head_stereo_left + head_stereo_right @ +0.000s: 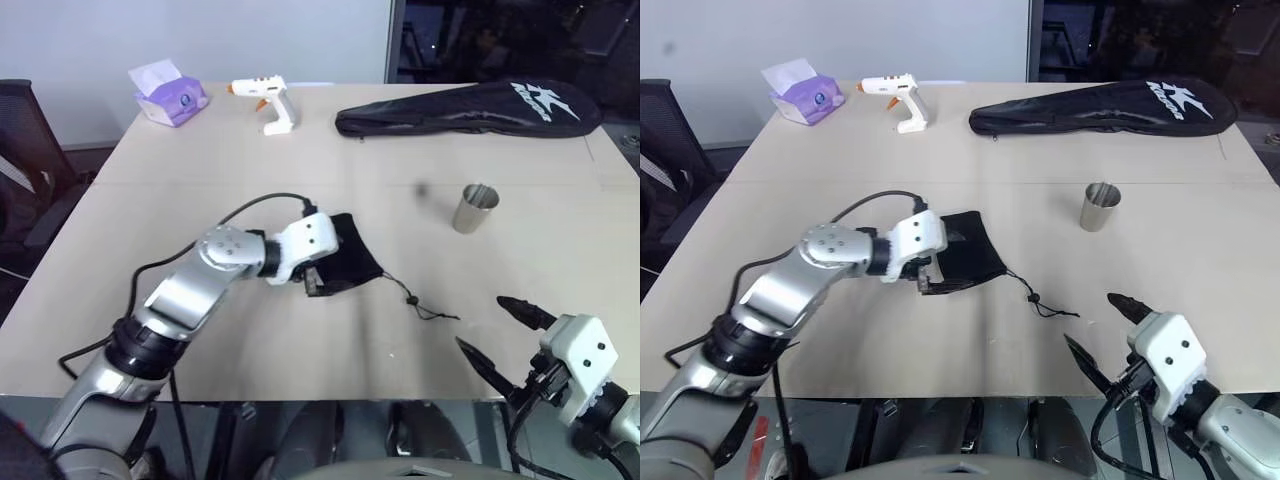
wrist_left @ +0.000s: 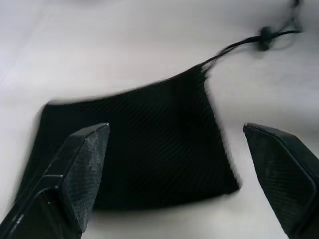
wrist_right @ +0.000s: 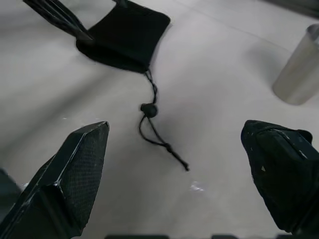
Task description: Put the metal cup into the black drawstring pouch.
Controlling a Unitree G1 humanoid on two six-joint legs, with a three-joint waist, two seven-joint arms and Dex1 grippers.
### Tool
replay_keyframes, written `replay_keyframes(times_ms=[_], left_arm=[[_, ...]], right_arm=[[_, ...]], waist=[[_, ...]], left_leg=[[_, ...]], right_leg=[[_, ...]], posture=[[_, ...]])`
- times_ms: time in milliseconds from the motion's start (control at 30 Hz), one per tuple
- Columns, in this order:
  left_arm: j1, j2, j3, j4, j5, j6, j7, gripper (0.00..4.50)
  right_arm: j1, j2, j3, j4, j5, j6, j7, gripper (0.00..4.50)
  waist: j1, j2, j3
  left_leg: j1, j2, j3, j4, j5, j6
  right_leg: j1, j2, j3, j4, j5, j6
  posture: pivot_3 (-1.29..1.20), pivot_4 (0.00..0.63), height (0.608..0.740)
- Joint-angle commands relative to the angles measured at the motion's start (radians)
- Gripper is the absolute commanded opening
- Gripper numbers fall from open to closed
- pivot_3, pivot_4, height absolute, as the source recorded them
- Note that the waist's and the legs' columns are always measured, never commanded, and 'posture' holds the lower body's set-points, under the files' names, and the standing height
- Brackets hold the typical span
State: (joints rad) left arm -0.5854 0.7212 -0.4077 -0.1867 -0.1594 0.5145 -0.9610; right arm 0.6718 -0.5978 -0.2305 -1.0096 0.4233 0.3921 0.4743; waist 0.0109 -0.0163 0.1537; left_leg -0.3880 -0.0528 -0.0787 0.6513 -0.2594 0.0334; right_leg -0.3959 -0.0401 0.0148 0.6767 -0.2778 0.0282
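Observation:
The flat pouch's near corner is beside my left gripper, away from the cord, so this gripper should pinch the pouch's edge (image 2: 208,92) next to the cord and lift.
The black drawstring pouch (image 1: 352,256) lies flat near the middle of the tan table (image 1: 200,190). Its cord and toggle (image 3: 148,109) trail toward the front right. My left gripper (image 2: 175,130) hangs open just over the pouch's near-left end, one finger over the fabric, the other beside it and nothing gripped. The metal cup (image 1: 476,208) stands upright to the pouch's right, well apart from it. Near the table's front right edge my right gripper (image 1: 479,321) is open and empty. It points toward the cord, with the cup (image 3: 299,74) off to one side.
A long black racket bag (image 1: 470,108) with white lettering lies along the far right. A white glue gun (image 1: 265,100) and a purple tissue pack (image 1: 168,95) sit at the far left. A black chair (image 1: 20,150) stands beside the table's left edge.

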Motion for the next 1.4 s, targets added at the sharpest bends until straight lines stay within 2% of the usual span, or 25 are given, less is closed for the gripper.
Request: replay_keyframes(times_ms=[33,133,267,300,367,433,467,567,667,800,900,1000,1033,1100,1233,1400], left_arm=[[-0.065,-0.05,-0.052,0.087,0.089,-0.086,-0.009,4.47],[-0.092,-0.1,-0.086,0.164,0.146,-0.123,-0.005,4.47],[-0.11,-0.15,-0.082,0.224,0.168,-0.133,-0.016,2.79],[-0.114,-0.157,-0.079,0.246,0.178,-0.136,-0.014,2.2],[-0.121,-0.171,-0.071,0.288,0.196,-0.142,0.002,1.45],[-0.126,-0.178,-0.06,0.313,0.205,-0.151,0.011,0.39],[-0.128,-0.182,-0.051,0.321,0.204,-0.146,0.016,0.1],[-0.137,-0.192,-0.018,0.327,0.186,-0.109,0.016,0.1],[-0.155,-0.204,0.04,0.304,0.134,-0.021,-0.006,0.1],[-0.193,-0.194,0.131,0.256,0.022,0.17,-0.06,0.1],[-0.199,-0.175,0.14,0.236,0.007,0.221,-0.064,0.1],[-0.164,-0.138,0.094,0.225,0.07,0.09,-0.064,0.1],[-0.157,-0.141,0.098,0.227,0.065,0.09,-0.06,0.35],[-0.148,-0.143,0.095,0.227,0.08,0.064,-0.041,0.97],[-0.138,-0.139,0.085,0.215,0.119,0.009,-0.009,2.75],[-0.144,-0.13,0.048,0.254,0.186,-0.103,-0.01,2.75]], right_arm=[[0.022,-0.011,0.057,-0.038,-0.042,-0.074,-0.047,4.5],[0.031,-0.018,0.114,-0.038,-0.086,-0.105,-0.078,4.5],[0.008,-0.025,0.187,-0.038,-0.104,-0.131,-0.144,4.5],[-0.019,-0.025,0.193,-0.038,-0.106,-0.119,-0.172,4.5],[-0.091,-0.022,0.194,-0.038,-0.119,-0.071,-0.229,4.5],[-0.192,-0.031,0.19,-0.038,-0.098,0.031,-0.281,4.5],[-0.252,-0.043,0.19,-0.038,-0.077,0.088,-0.292,4.5],[-0.445,-0.102,0.164,-0.038,-0.074,0.35,-0.332,4.5],[-0.68,-0.152,0.143,0.032,-0.027,0.546,-0.296,4.5],[-0.993,-0.218,0.23,0.266,-0.054,0.666,-0.229,4.5],[-1.11,-0.231,0.292,0.376,-0.072,0.689,-0.183,4.5],[-1.158,-0.231,0.325,0.41,-0.084,0.675,-0.143,4.5],[-1.166,-0.223,0.326,0.405,-0.077,0.662,-0.125,4.5],[-1.149,-0.209,0.321,0.35,-0.046,0.599,-0.067,4.5],[-1.033,-0.167,0.272,0.227,0.046,0.491,0.041,4.5],[-0.933,-0.135,0.256,0.154,0.092,0.483,0.053,4.5]], waist=[[0.002,0.0,0.0],[0.002,0.0,0.0],[-0.002,-0.001,0.001],[-0.002,-0.001,0.001],[-0.002,-0.001,0.001],[-0.001,-0.001,0.0],[0.001,-0.001,0.001],[-0.007,-0.001,0.001],[-0.007,-0.002,0.001],[-0.017,-0.002,0.002],[-0.021,-0.002,0.002],[-0.024,-0.002,0.002],[-0.024,-0.002,0.002],[-0.024,-0.002,0.002],[-0.022,-0.002,0.002],[-0.021,-0.002,0.001]], left_leg=[[0.0,0.0,0.0,0.0,0.0,0.0],[0.0,0.0,0.0,0.001,0.0,0.0],[0.0,0.0,0.0,0.001,0.0,0.0],[0.0,0.0,0.0,0.001,0.0,0.0],[0.0,0.0,-0.001,0.001,0.0,0.0],[0.0,0.0,0.0,0.002,0.0,0.0],[0.0,0.0,0.0,0.002,0.0,0.0],[0.0,0.0,-0.001,0.002,0.0,-0.001],[0.0,0.0,-0.001,0.003,0.0,-0.001],[-0.005,0.0,-0.003,0.005,0.002,-0.002],[-0.008,-0.001,-0.004,0.005,0.003,-0.004],[-0.011,-0.002,-0.004,0.003,0.003,-0.004],[-0.012,-0.002,-0.003,0.002,0.003,-0.004],[-0.014,-0.002,-0.002,0.002,0.003,-0.004],[-0.02,-0.002,-0.004,0.005,0.003,-0.004],[-0.025,-0.002,-0.006,0.015,0.001,-0.002]], right_leg=[[0.0,0.0,0.0,0.0,0.0,0.0],[0.001,0.0,0.0,0.0,0.0,0.0],[0.0,0.001,0.0,0.0,0.0,0.0],[0.0,0.001,0.0,0.001,0.0,0.0],[0.0,0.001,0.0,0.001,0.0,0.0],[0.0,0.001,0.0,0.001,0.0,0.0],[0.001,0.001,0.0,0.001,0.0,0.0],[0.001,0.001,0.0,0.001,0.0,0.0],[0.001,0.001,-0.001,0.001,0.0,0.0],[-0.002,0.001,-0.003,0.002,0.0,0.0],[-0.004,0.001,-0.004,0.001,0.0,0.0],[-0.008,-0.001,-0.003,0.001,0.0,0.0],[-0.01,-0.001,-0.002,0.001,0.0,0.0],[-0.012,-0.002,-0.002,0.002,0.0,0.0],[-0.017,-0.001,-0.004,0.003,0.001,0.0],[-0.017,-0.001,-0.006,0.004,0.003,0.003]], posture=[[0.0,0.15,0.74],[0.0,0.15,0.74],[0.0,0.15,0.74],[0.0,0.15,0.74],[0.0,0.15,0.74],[0.0,0.15,0.74],[0.0,0.15,0.74],[0.0,0.15,0.74],[0.0,0.15,0.74],[0.0,0.15,0.74],[0.0,0.15,0.74],[0.0,0.15,0.74],[0.0,0.15,0.74],[0.0,0.15,0.74],[0.0,0.15,0.74],[0.0,0.15,0.74]])
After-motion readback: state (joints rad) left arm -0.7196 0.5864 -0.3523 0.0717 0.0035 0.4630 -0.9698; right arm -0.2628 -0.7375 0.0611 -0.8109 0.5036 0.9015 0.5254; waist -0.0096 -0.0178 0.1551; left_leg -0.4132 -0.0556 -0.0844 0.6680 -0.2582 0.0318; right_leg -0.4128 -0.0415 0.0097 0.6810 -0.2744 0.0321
